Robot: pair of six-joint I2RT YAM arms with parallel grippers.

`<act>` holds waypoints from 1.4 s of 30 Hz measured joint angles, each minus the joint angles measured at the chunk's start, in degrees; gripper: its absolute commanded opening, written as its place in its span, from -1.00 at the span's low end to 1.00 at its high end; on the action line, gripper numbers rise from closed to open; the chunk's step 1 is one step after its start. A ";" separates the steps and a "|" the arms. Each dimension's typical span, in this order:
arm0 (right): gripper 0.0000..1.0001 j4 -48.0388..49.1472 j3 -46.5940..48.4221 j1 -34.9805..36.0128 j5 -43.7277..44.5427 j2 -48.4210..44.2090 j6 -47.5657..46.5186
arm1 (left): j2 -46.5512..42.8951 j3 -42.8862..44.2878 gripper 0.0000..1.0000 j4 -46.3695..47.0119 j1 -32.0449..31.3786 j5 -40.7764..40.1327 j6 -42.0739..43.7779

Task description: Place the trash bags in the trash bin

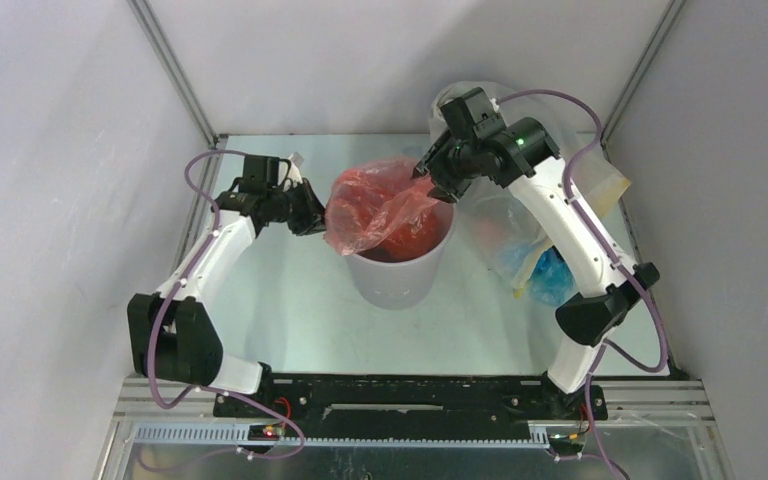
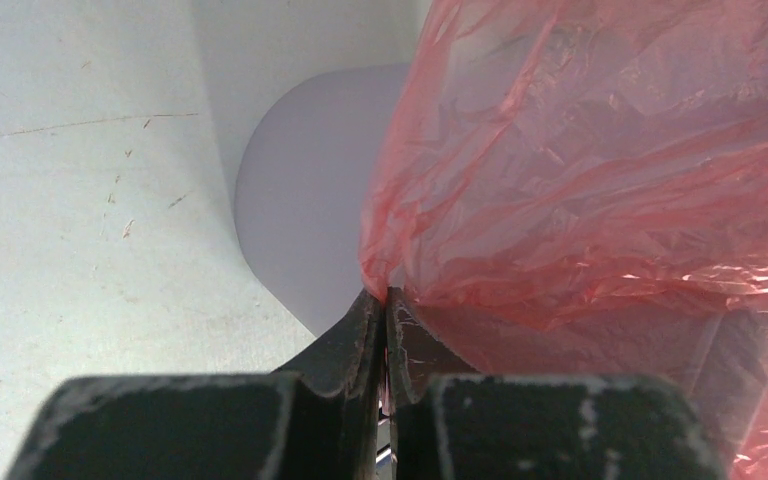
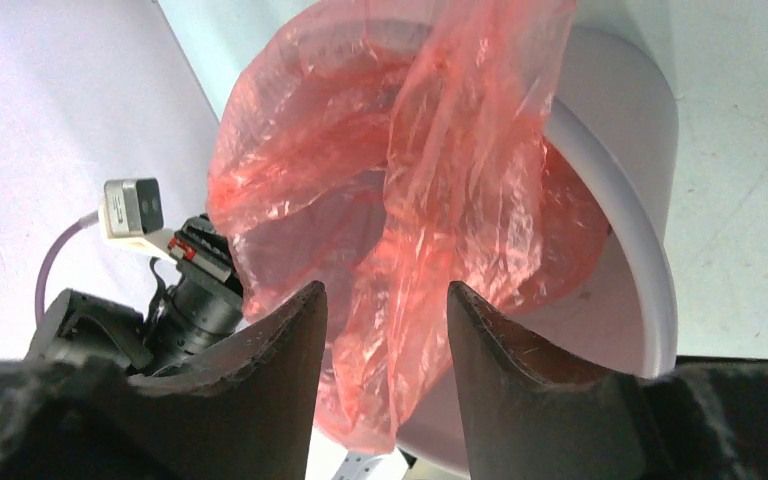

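The red-pink trash bag's fold hangs inside the bin, so next my right gripper pulls its edge down over the trash bin's rim point(image 1: 447, 236).
The red-pink translucent trash bag point(image 1: 375, 205) sits in and billows over the mouth of the pale lavender-white trash bin point(image 1: 400, 275) at mid table. My left gripper point(image 1: 312, 222) is shut on the bag's left edge just left of the bin's rim; the left wrist view shows its jaws pressed together on the bag point(image 2: 580, 170) beside the bin wall point(image 2: 300, 210). My right gripper point(image 1: 430, 182) is open above the bin's far right rim. In the right wrist view its fingertips point(image 3: 312, 300) straddle a hanging fold of the bag point(image 3: 430, 200) without touching it, over the bin point(image 3: 640, 180).
A large clear stuffed bag point(image 1: 525, 235) with blue and orange contents lies right of the bin, under my right arm. Grey enclosure walls stand close on the left, right and far sides. The pale green table point(image 1: 290, 320) shows in front of the bin.
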 measured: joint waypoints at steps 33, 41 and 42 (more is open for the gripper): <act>-1.00 0.90 -0.11 -2.21 -0.92 3.87 -4.04 | -0.48 -1.66 -0.82 1.33 -0.02 -0.42 -0.02; -1.00 1.73 -1.42 -3.69 -2.05 2.43 -6.05 | -0.48 -1.66 -0.82 1.31 0.00 -0.44 -0.02; -1.00 1.70 -2.29 -4.02 -2.14 1.55 -6.19 | -0.48 -1.66 -0.82 1.31 -0.02 -0.44 -0.02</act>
